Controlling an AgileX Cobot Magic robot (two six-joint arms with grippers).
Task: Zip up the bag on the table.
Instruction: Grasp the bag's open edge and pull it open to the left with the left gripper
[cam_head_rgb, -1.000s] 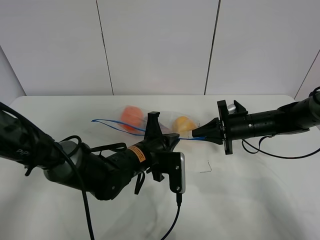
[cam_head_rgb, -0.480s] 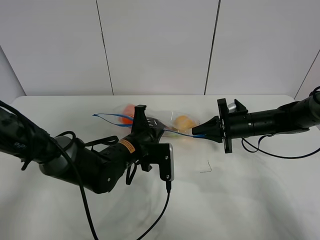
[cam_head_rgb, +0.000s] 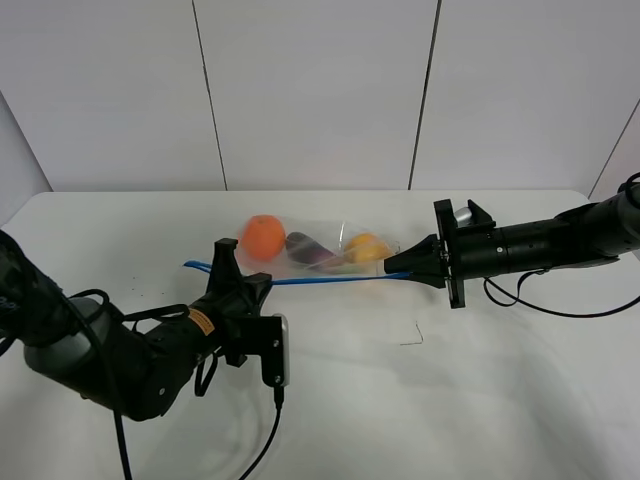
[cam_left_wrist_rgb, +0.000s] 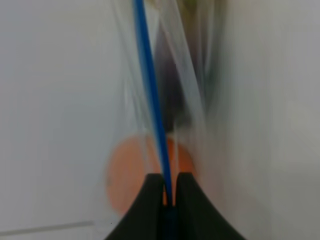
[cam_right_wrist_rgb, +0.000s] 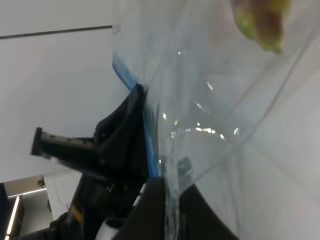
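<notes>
I should release the blue zipper strip at its loose end with my left gripper, on the white table (cam_head_rgb: 197, 260) past the orange fruit.
The clear bag (cam_head_rgb: 318, 250) lies on the white table (cam_head_rgb: 450, 390), holding an orange fruit (cam_head_rgb: 263, 235), a purple piece (cam_head_rgb: 305, 248) and a yellow one (cam_head_rgb: 365, 247). Its blue zipper strip (cam_head_rgb: 320, 279) runs straight along the near edge. My left gripper (cam_head_rgb: 240, 272) is shut on the strip near its left end; the left wrist view shows the strip (cam_left_wrist_rgb: 150, 90) pinched at the gripper (cam_left_wrist_rgb: 169, 192), with the orange fruit (cam_left_wrist_rgb: 125, 175) behind. My right gripper (cam_head_rgb: 392, 267) is shut on the strip's right end, also seen in the right wrist view (cam_right_wrist_rgb: 170, 197).
The left arm's cable (cam_head_rgb: 268, 440) trails toward the table's front edge. A small dark mark (cam_head_rgb: 412, 338) sits on the table right of centre. A white panelled wall (cam_head_rgb: 320, 90) stands behind the table's far edge.
My left gripper has slid left along the zipper strip from the bag's middle to near its left end. The strip now lies straight. The right gripper has held still.
</notes>
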